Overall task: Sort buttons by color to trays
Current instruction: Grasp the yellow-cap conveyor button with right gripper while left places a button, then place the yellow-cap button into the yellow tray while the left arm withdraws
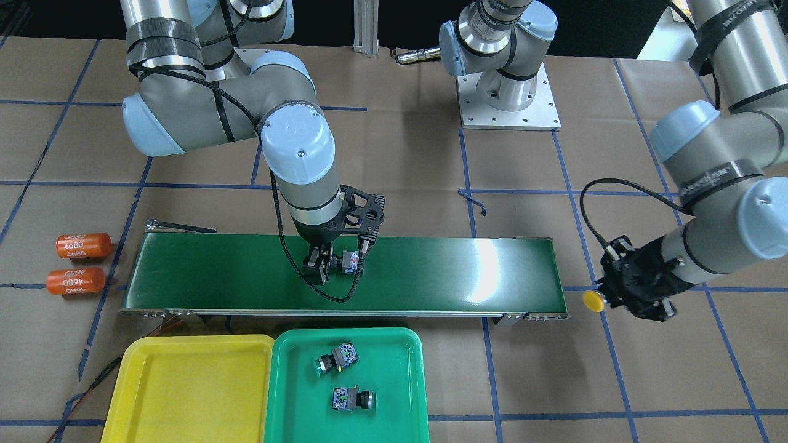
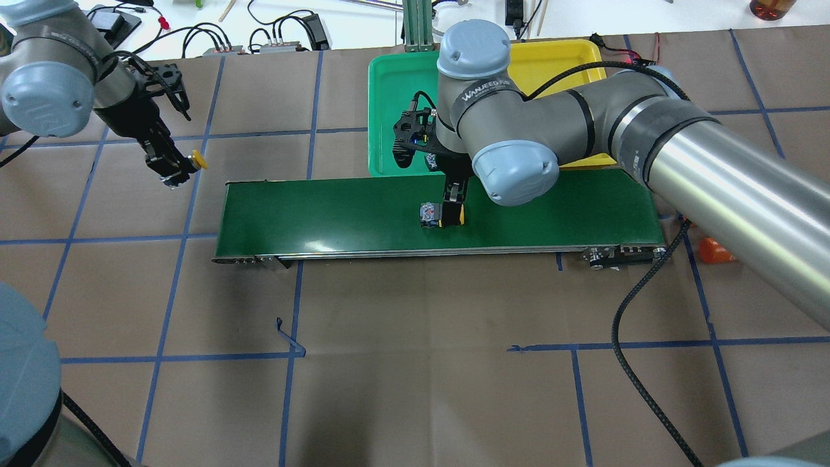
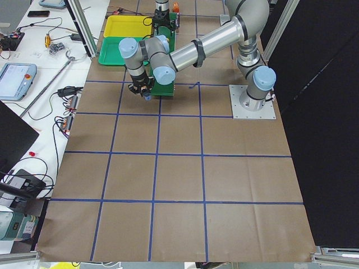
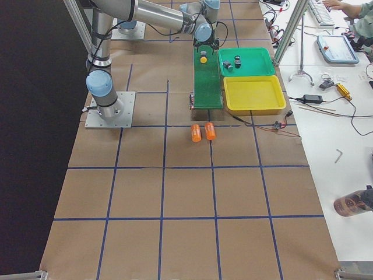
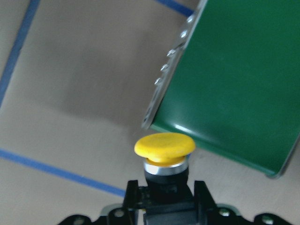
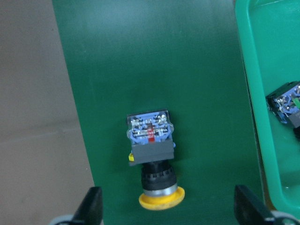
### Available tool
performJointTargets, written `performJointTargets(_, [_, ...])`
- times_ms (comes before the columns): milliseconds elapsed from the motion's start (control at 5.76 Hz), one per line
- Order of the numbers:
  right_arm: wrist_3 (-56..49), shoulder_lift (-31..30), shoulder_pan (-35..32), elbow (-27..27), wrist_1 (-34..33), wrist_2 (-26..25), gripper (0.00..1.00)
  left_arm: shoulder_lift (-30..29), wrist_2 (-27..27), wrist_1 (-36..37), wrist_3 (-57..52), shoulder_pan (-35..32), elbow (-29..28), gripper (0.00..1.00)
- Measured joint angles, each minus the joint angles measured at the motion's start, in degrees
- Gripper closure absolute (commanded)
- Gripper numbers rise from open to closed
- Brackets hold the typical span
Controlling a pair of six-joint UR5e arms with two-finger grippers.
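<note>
Next, I let go of the yellow button with my left gripper on the dark-green conveyor belt point(image 1: 502, 280) point(image 5: 246, 79), between the bright glare and the end of the belt.
My right gripper point(image 1: 340, 258) hangs open over the dark-green conveyor belt point(image 1: 443, 271). In the right wrist view its fingers point(image 6: 91, 206) stand wide apart on either side of a yellow-capped button point(image 6: 151, 154) that lies on its side on the belt, untouched. My left gripper point(image 1: 634, 286) is shut on the second yellow button point(image 1: 594, 300) and holds it above the paper, past the belt's end; the left wrist view shows its cap point(image 5: 164, 146). Two green buttons point(image 1: 335, 359) point(image 1: 352, 399) lie in the green tray point(image 1: 394, 369). The yellow tray point(image 1: 184, 387) holds nothing.
Two orange cylinders point(image 1: 83, 245) point(image 1: 77, 280) printed "4680" lie on the paper off the belt's other end. The two trays stand side by side along the belt's far side from the robot. A loose cable point(image 1: 92, 384) runs beside the yellow tray.
</note>
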State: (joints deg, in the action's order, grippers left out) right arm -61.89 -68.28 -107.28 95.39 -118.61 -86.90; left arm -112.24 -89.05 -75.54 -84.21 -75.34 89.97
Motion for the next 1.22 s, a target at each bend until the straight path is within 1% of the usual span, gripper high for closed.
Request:
performJointTargets(174, [-4.4,0.0,0.5,2.7,-4.2,-0.4,0.0,0.9,-0.1,0.1,-2.4,-4.6,2.3,0.97])
performJointTargets(347, [-7.7,-0.2,1.5,4.3,-5.4,-0.8,0.0,1.1,-0.2,0.6,-3.9,-8.0,3.4,0.96])
performJointTargets(521, [-9.6,-0.4,3.2,5.9,-5.6,-1.0,0.14,1.4,-0.4,2.3,-5.6,-10.7,5.0,0.95])
performJointTargets(695, [-10.7,-0.6,4.8,6.8,-5.6,-1.2,0.56,1.7,-0.5,4.6,-7.8,-11.7,6.8,0.95])
performJointTargets(869, [-11.4,-0.8,6.3,7.1,-5.5,-2.3,0.86,1.8,-0.6,7.0,-10.1,-11.5,8.5,0.94])
performJointTargets(1042, [-13.4,-1.1,8.0,7.2,-5.2,-3.9,0.95,1.9,-0.7,9.6,-11.7,-10.9,10.5,0.02])
performJointTargets(1216, [-15.7,-1.4,9.8,7.2,-4.9,-4.5,0.96,2.1,-0.8,11.5,-11.7,-10.5,11.8,0.02])
